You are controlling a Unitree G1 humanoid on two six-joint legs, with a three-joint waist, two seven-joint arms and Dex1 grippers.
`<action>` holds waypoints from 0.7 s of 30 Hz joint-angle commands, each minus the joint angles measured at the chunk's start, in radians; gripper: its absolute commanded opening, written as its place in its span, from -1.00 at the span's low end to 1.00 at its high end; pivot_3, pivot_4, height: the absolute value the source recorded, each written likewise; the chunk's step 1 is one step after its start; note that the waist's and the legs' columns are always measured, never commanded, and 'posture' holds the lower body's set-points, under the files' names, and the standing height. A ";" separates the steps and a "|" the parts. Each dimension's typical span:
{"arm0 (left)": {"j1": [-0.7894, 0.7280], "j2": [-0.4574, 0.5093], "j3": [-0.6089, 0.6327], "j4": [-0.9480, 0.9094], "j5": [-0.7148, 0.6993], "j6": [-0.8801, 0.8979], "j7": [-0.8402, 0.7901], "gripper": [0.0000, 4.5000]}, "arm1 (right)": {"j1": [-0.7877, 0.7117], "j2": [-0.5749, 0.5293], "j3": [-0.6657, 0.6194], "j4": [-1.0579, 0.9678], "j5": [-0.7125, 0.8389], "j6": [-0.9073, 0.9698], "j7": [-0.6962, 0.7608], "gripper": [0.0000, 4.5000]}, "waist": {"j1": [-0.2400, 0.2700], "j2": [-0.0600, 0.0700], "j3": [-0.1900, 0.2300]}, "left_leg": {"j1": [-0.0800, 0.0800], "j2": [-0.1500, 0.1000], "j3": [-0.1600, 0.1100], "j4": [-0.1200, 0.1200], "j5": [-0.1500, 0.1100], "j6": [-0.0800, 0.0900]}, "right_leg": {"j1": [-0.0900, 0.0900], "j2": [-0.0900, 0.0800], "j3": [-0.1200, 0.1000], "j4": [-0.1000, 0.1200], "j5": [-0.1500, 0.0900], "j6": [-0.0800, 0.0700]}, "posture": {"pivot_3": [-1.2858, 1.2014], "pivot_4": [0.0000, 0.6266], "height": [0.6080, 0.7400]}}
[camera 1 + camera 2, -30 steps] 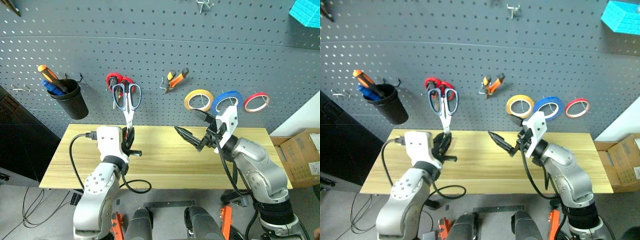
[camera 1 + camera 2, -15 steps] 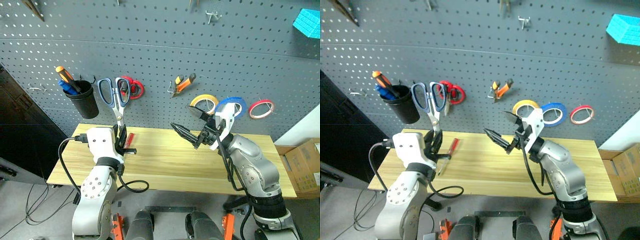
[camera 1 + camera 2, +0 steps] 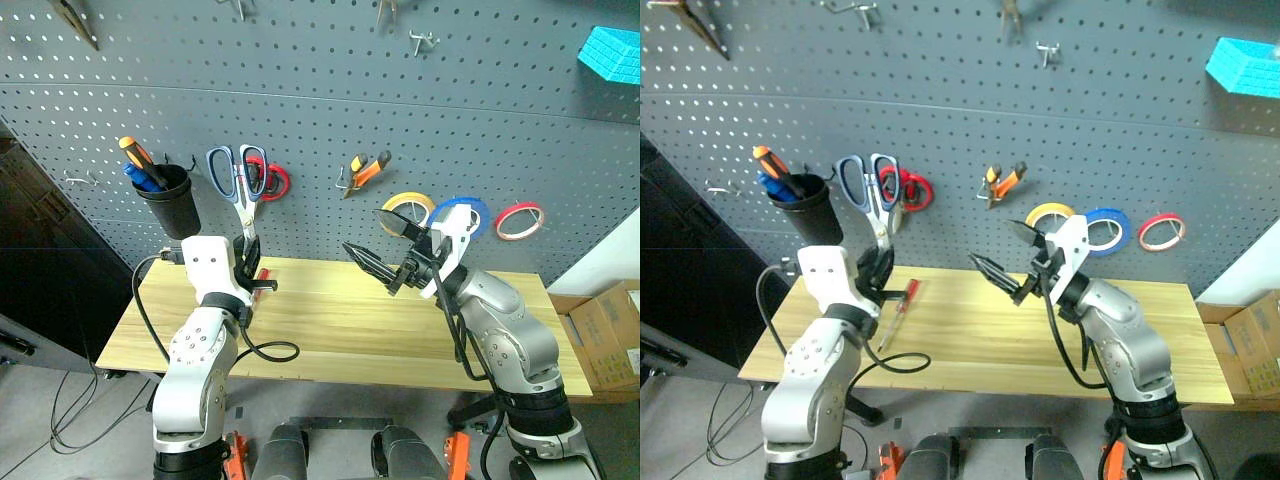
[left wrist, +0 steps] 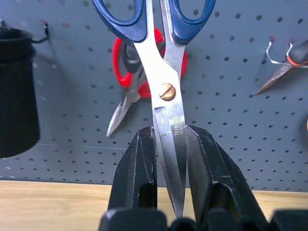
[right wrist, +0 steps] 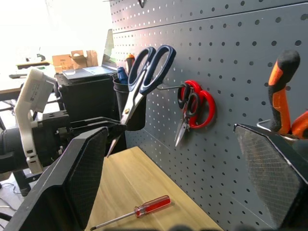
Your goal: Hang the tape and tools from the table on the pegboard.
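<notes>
Next, my left gripper lets go of the blue-handled scissors on the hook holding the red-handled scissors [image 3: 251, 194] [image 4: 134, 65], in front of them.
My left gripper [image 3: 250, 262] is shut on the steel blades of the blue-handled scissors [image 3: 237, 170], holding them upright with the handles on top. The handles stand just in front of the dark grey pegboard [image 3: 400, 110], next to the red-handled scissors [image 3: 270, 178] hanging there. In the left wrist view the black fingers [image 4: 139, 159] clamp the blades [image 4: 169, 115] from both sides. The orange-and-black pliers [image 3: 362, 168] hang on a hook. The blue tape [image 3: 462, 210] hangs between a yellow roll [image 3: 408, 205] and a red roll [image 3: 517, 218]. My right gripper [image 3: 365, 232] hovers open and empty over the middle of the table [image 3: 340, 320].
A black cup [image 3: 168, 197] with an orange-handled screwdriver hangs on the pegboard left of the scissors. A red-handled screwdriver [image 3: 898, 305] lies on the table by my left arm. A cardboard box [image 3: 605, 320] stands on the floor at the right.
The view has shifted. My left gripper has carried the blue-handled scissors a little closer to the pegboard, beside the red scissors. The right gripper has stayed open in place.
</notes>
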 commanded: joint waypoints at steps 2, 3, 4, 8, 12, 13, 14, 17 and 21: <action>-0.028 0.001 0.006 -0.013 -0.027 0.011 -0.007 -0.77 | -0.001 -0.006 -0.024 -0.052 0.011 -0.017 -0.019 1.00 | -0.001 0.000 0.000 | 0.000 0.000 0.000 0.000 0.000 0.000 | 0.000 0.000 0.000 0.000 0.000 0.000 | 0.12 -0.79 1.00; -0.033 -0.003 0.014 0.001 -0.040 0.027 -0.009 -0.77 | -0.001 -0.006 -0.024 -0.051 0.010 -0.017 -0.022 1.00 | -0.001 0.000 0.000 | 0.000 0.000 0.000 0.000 0.000 0.000 | 0.000 0.000 0.000 0.000 0.000 0.000 | 0.12 -0.79 1.00; -0.036 -0.005 0.018 0.009 -0.050 0.039 -0.009 -0.77 | 0.000 -0.007 -0.025 -0.053 0.010 -0.016 -0.025 1.00 | -0.001 0.000 0.000 | 0.001 0.000 0.000 0.000 0.000 0.000 | 0.001 0.000 0.000 0.000 0.000 0.000 | 0.12 -0.79 1.00; -0.052 0.006 0.029 0.092 -0.083 0.067 -0.033 -0.77 | 0.014 -0.009 -0.025 -0.058 0.005 -0.017 -0.041 1.00 | -0.002 0.000 0.000 | 0.005 0.000 0.000 0.000 0.000 0.000 | 0.004 0.000 0.001 0.000 0.000 0.000 | 0.12 -0.77 1.00; -0.089 0.042 0.029 0.154 -0.100 0.060 -0.077 -0.77 | 0.027 -0.016 -0.027 -0.079 0.013 -0.004 -0.050 1.00 | -0.003 0.000 0.000 | 0.005 0.000 0.000 0.000 0.000 0.000 | 0.004 0.001 0.001 0.000 0.000 0.000 | 0.11 -0.77 1.00; -0.102 0.048 0.031 0.170 -0.105 0.056 -0.085 -0.77 | 0.029 -0.019 -0.028 -0.084 0.014 -0.001 -0.051 1.00 | -0.003 0.000 0.000 | 0.005 0.000 0.000 0.000 0.000 0.000 | 0.004 0.001 0.001 0.000 0.000 0.000 | 0.10 -0.76 1.00; -0.112 0.053 0.032 0.182 -0.107 0.053 -0.090 -0.77 | 0.032 -0.022 -0.030 -0.088 0.016 0.001 -0.053 1.00 | -0.003 0.000 0.000 | 0.005 0.000 0.000 0.000 0.000 0.000 | 0.004 0.001 0.001 0.000 0.000 0.000 | 0.10 -0.76 1.00; -0.140 0.065 0.035 0.219 -0.106 0.038 -0.100 -0.77 | 0.033 -0.028 -0.033 -0.094 0.018 0.005 -0.058 1.00 | -0.004 0.000 0.000 | 0.005 0.000 0.001 0.000 0.000 0.000 | 0.004 0.001 0.001 0.000 0.000 0.000 | 0.10 -0.76 1.00; -0.188 0.089 0.041 0.284 -0.090 0.005 -0.107 -0.77 | 0.029 -0.029 -0.034 -0.097 0.017 0.006 -0.068 1.00 | -0.005 0.000 0.000 | 0.005 0.000 0.001 0.000 0.000 0.000 | 0.004 0.001 0.001 0.000 0.000 0.000 | 0.09 -0.76 1.00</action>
